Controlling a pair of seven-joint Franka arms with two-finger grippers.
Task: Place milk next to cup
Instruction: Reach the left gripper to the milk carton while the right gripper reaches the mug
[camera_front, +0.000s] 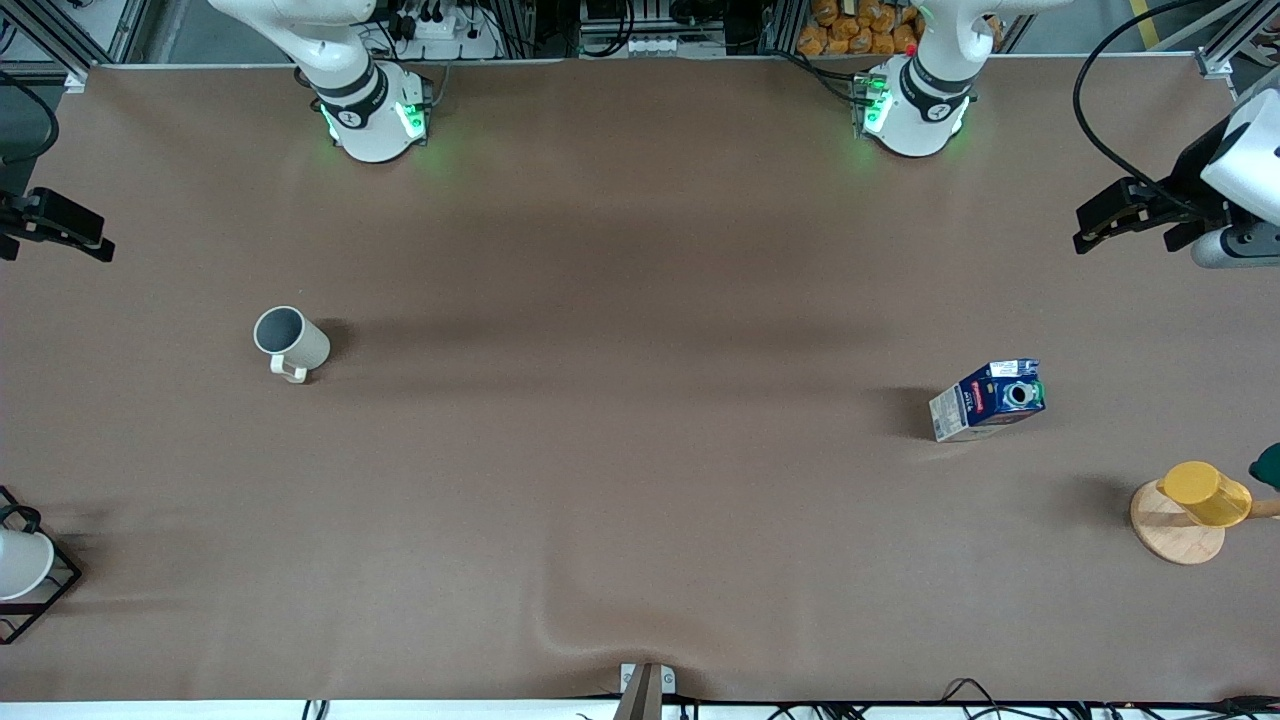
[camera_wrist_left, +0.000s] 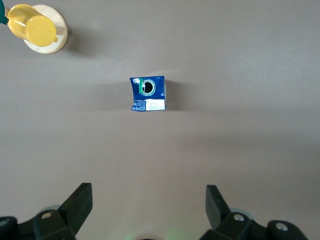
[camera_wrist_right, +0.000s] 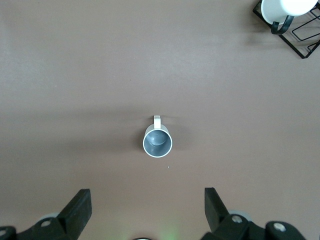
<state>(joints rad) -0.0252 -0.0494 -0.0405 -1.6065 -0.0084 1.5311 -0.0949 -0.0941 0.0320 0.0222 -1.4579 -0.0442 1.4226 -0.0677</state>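
The robot's left gripper needs to close on the milk carton's folded top edge (camera_front: 1016, 371) (camera_wrist_left: 148, 104), next to the carton's round cap.
The milk (camera_front: 988, 400), a dark-blue carton with a round cap on top, stands upright on the brown table toward the left arm's end. It also shows in the left wrist view (camera_wrist_left: 148, 93). The cup (camera_front: 290, 340), cream-white with a grey inside and a small handle, stands toward the right arm's end and shows in the right wrist view (camera_wrist_right: 157, 141). My left gripper (camera_wrist_left: 149, 205) is open and empty, high over the table's left-arm end (camera_front: 1095, 225). My right gripper (camera_wrist_right: 148, 207) is open and empty, high over the right-arm end (camera_front: 60, 225).
A yellow cup (camera_front: 1205, 492) hangs on a wooden mug stand with a round base, nearer to the front camera than the milk. A black wire rack (camera_front: 45, 590) with a white cup (camera_front: 18, 562) stands at the right arm's end, nearer to the camera than the cup.
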